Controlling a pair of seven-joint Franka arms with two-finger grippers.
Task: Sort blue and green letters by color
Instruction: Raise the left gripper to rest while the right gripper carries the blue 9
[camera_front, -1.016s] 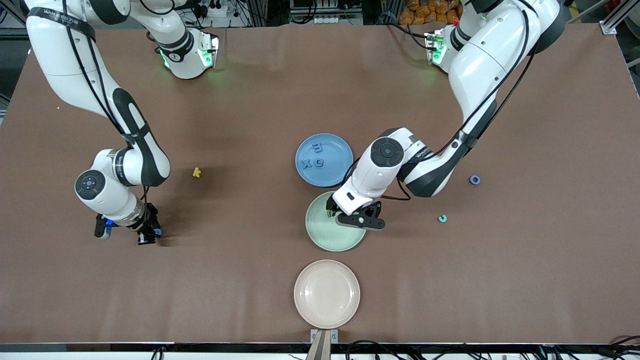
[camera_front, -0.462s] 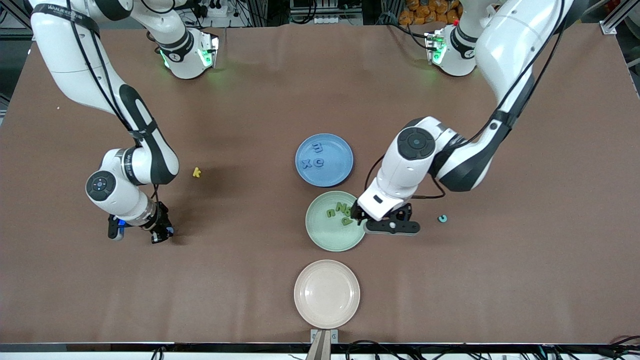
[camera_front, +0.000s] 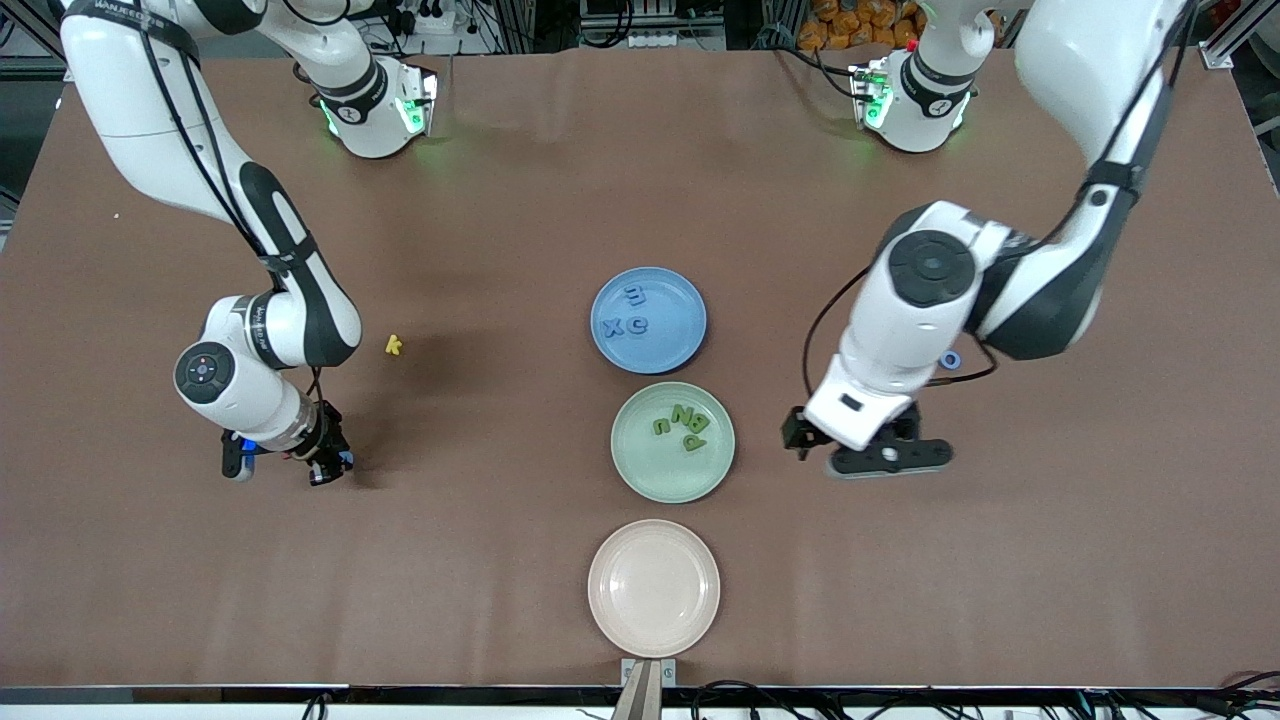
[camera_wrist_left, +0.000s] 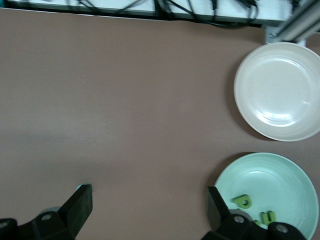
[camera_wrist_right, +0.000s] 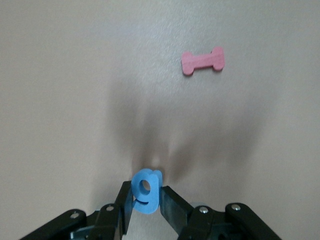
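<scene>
The blue letter g, now held upright just above the table, will be let go by my right gripper on the blue plate's bare part (camera_front: 665, 300) beside the E, opposite the X.
The blue plate (camera_front: 672, 345) holds three blue letters (camera_front: 633, 295). The green plate (camera_front: 650, 470) holds several green letters (camera_front: 681, 412); they also show in the left wrist view (camera_wrist_left: 243, 201) on that plate (camera_wrist_left: 280, 175). My right gripper (camera_front: 325, 468) is just above the table toward the right arm's end, shut on a blue letter g (camera_wrist_right: 146, 191) that stands upright between its fingers (camera_wrist_right: 172, 202). My left gripper (camera_front: 810, 440) is open and empty (camera_wrist_left: 148, 200), over bare table beside the green plate, toward the left arm's end.
A yellow k (camera_front: 393, 345) lies near the right arm. A pink bone-shaped piece (camera_wrist_right: 203, 61) lies on the table ahead of the right gripper. An empty white plate (camera_front: 653, 588) sits nearest the front camera. A blue ring (camera_front: 949, 359) peeks out by the left arm.
The left gripper has moved off the green plate toward the left arm's end, uncovering the green letters. The right gripper has shifted slightly toward the middle with the blue g.
</scene>
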